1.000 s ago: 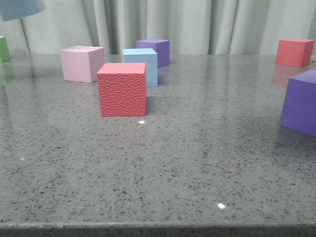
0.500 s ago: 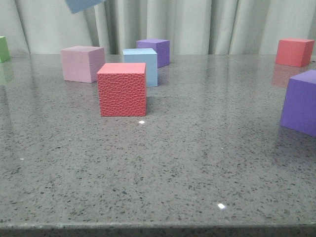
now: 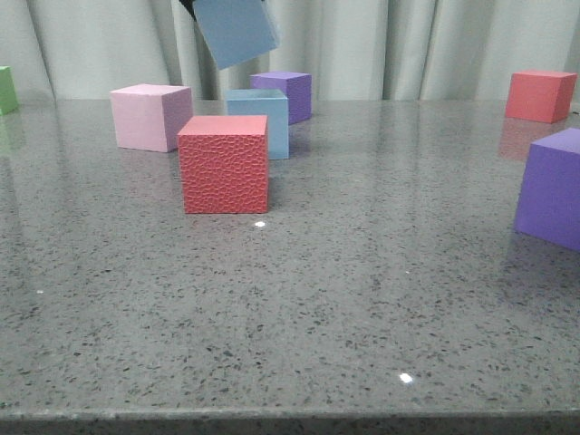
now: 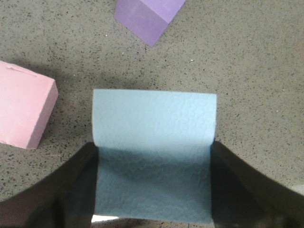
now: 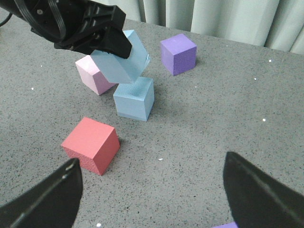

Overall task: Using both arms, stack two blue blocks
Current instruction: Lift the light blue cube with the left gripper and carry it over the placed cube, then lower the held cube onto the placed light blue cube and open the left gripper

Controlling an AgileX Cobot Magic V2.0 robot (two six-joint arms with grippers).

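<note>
Next, I set the medium blue block onto the top of the pale sky blue block (image 3: pixel 256 94) behind the red cube with my left gripper.
My left gripper (image 4: pixel 154 190) is shut on the medium blue block (image 3: pixel 236 32), one dark finger on each side of it. It holds the block tilted in the air, just above the pale sky blue block (image 3: pixel 272 127) and apart from it. The pale block stands on the table behind the red cube (image 3: pixel 224 168). In the right wrist view the left gripper (image 5: pixel 116 50) carries the held block (image 5: pixel 121 61) over the pale block (image 5: pixel 134 99). My right gripper (image 5: pixel 152 190) is open and empty, high over the table and nearer than the red cube (image 5: pixel 92 142).
A pink cube (image 3: pixel 149 116) stands left of the pale block and a purple cube (image 3: pixel 288 91) behind it. Another purple cube (image 3: pixel 553 186) is at the right edge. A second red cube (image 3: pixel 541 95) is far right and a green one (image 3: pixel 5 89) far left.
The left gripper has carried the medium blue block rightward and down, from the top left corner of the front view to just above the pale blue block.
</note>
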